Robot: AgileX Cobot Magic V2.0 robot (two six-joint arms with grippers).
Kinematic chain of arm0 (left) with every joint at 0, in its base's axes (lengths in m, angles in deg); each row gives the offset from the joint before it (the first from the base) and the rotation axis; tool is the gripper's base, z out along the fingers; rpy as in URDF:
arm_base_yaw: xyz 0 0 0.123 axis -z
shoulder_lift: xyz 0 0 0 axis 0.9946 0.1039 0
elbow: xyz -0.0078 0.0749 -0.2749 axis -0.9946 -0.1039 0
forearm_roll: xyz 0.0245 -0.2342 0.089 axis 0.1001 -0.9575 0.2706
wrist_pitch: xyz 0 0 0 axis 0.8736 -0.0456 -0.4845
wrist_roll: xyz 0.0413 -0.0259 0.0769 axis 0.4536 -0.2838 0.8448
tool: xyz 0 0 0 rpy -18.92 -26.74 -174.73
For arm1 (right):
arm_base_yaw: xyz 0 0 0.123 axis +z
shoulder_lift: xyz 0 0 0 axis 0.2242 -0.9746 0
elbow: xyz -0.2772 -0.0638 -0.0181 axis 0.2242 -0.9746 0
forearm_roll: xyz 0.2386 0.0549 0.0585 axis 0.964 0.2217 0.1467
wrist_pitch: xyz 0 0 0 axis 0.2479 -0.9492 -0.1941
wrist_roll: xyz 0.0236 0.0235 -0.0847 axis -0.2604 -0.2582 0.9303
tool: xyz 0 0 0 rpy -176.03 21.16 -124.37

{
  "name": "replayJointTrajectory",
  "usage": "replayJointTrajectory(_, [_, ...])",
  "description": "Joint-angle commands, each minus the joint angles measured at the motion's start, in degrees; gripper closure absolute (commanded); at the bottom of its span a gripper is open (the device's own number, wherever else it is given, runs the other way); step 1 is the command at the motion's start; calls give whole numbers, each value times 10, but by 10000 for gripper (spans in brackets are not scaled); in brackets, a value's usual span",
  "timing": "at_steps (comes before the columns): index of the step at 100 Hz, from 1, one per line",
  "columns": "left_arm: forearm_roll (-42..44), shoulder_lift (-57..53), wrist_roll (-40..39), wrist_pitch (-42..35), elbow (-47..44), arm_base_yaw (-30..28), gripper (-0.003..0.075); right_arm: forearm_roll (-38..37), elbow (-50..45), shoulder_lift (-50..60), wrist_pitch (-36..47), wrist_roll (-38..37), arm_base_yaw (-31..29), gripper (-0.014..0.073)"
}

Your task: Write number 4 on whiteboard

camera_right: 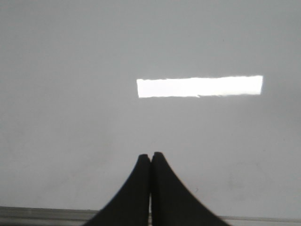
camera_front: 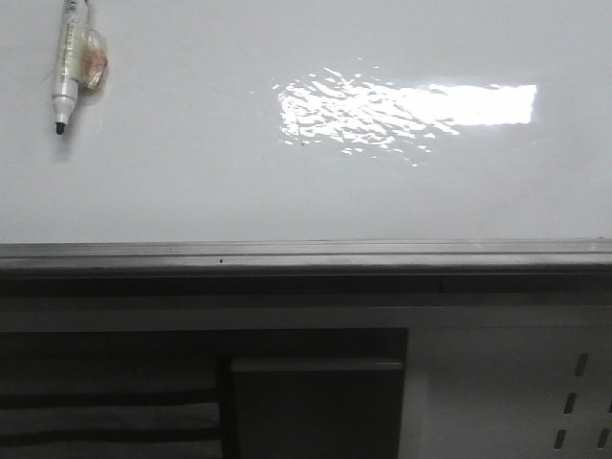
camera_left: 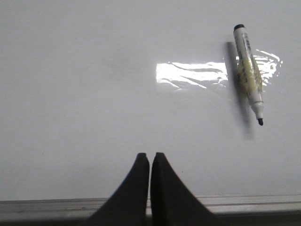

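Note:
The white marker is next for my left gripper, which should go to it and close on the yellowish tape wrap's end (camera_front: pixel 66 81) (camera_left: pixel 255 91) nearest the marker's black tip.
The whiteboard (camera_front: pixel 191 182) lies flat, glossy white with a bright glare strip and a grey metal rim (camera_front: pixel 306 253) along its near edge. No number 4 shows on it. An uncapped white marker (camera_front: pixel 69 62) with a black tip and a yellowish tape wrap lies at the board's far left; it also shows in the left wrist view (camera_left: pixel 248 70). My left gripper (camera_left: pixel 150 155) is shut and empty over the near edge, well apart from the marker. My right gripper (camera_right: pixel 151 154) is shut and empty over bare board (camera_right: pixel 94 70). Neither gripper shows in the front view.
Below the rim in the front view is a grey cabinet panel with slots (camera_front: pixel 574 397) at the right and a dark recess with a grey box (camera_front: pixel 316 406) at the middle.

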Motion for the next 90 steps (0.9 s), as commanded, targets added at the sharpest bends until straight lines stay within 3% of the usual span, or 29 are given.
replayJointTrajectory(1, [-14,-15,-6,-52,15,2,741,17,27,13,3,3,-3,658])
replayJointTrajectory(20, [-14,-8,-6,2,117,2,741,17,129,-1,-104,3,-3,658])
replayJointTrajectory(54, [0,136,-6,211,336,2,741,-10,292,-137,-248,3,-3,658])
replayJointTrajectory(66, [0,183,-6,255,366,2,741,-12,314,-178,-267,3,-3,658])
replayJointTrajectory(90, [-2,215,-6,253,365,2,741,-12,315,-205,-254,3,-3,658])
